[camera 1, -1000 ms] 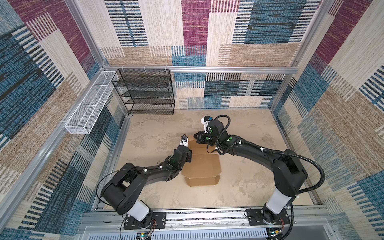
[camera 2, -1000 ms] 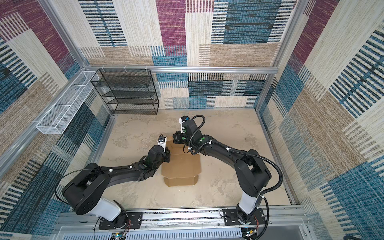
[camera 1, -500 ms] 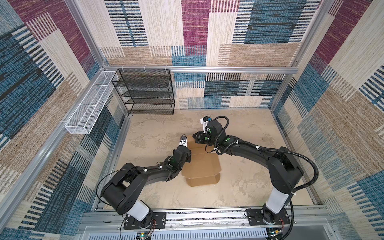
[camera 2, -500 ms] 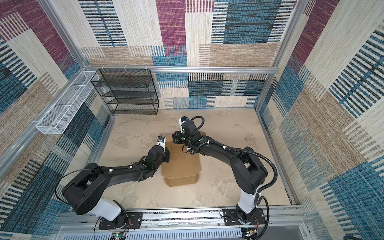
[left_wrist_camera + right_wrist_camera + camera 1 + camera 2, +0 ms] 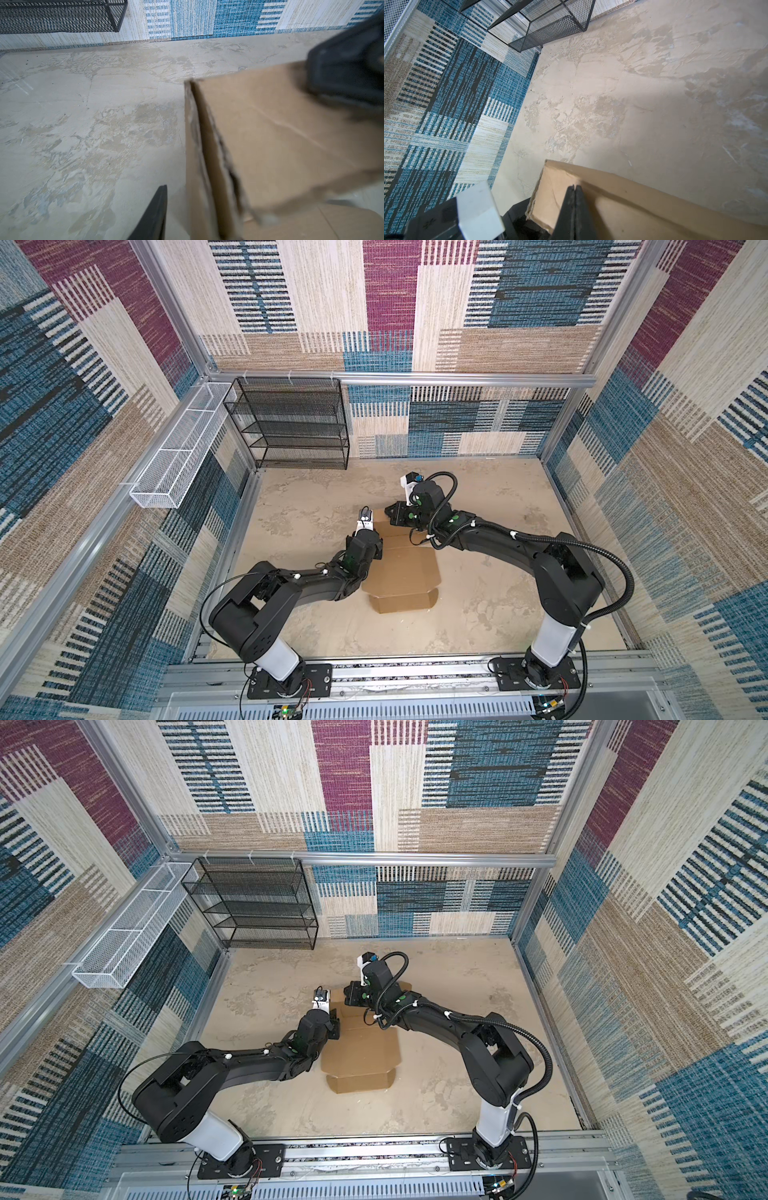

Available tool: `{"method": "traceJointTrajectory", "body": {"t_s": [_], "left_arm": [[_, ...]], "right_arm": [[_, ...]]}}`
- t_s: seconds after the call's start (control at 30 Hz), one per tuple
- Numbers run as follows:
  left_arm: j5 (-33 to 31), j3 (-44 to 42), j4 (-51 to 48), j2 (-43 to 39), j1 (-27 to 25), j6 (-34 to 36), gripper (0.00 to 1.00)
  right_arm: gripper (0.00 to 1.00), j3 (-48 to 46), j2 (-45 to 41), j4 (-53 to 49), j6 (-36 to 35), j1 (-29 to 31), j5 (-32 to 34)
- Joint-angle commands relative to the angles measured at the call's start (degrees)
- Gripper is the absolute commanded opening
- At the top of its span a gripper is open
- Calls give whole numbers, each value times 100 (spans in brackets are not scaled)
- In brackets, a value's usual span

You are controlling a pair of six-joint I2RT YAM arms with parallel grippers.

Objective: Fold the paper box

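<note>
I can see the box's side standing apart from the flap beside it, so next I close my left gripper on both layers (image 5: 212, 188) before my right gripper leaves the box's far panel.
The paper box (image 5: 409, 576) (image 5: 362, 1057) is a brown cardboard piece lying mid-table, with its near flap folded up. My left gripper (image 5: 375, 549) (image 5: 333, 1029) stands at the box's far left side, over a raised side wall (image 5: 199, 149). One finger (image 5: 159, 207) shows clear of that wall with a gap, so the jaws are open; the other finger is hidden behind the cardboard. My right gripper (image 5: 390, 515) (image 5: 348, 996) (image 5: 574, 187) is shut with nothing between its fingers. Its tips rest against the box's far panel (image 5: 643, 207).
A black mesh shelf (image 5: 291, 423) stands at the back left against the wall. A white wire basket (image 5: 178, 456) hangs on the left wall. Aluminium rails run along the table edges.
My left gripper has opened and let go of the box's side wall. My right gripper, still shut, has slid a little to the left along the far panel.
</note>
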Motion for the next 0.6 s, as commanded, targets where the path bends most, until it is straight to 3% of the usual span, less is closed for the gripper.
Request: {"method": "traceJointTrajectory", "body": {"t_s": [0.0,0.23,0.57], "left_arm": [[-145,101,236,116,1,17,35],[-239,229,525,338,-1,105,35],[-326,190,608,389,-1,95,6]], "right_arm": [[3,50,55,-193,32,4,-70],[3,96,97,-237,32,4,-73],[3,115,126,-238,67,4,-93]]}}
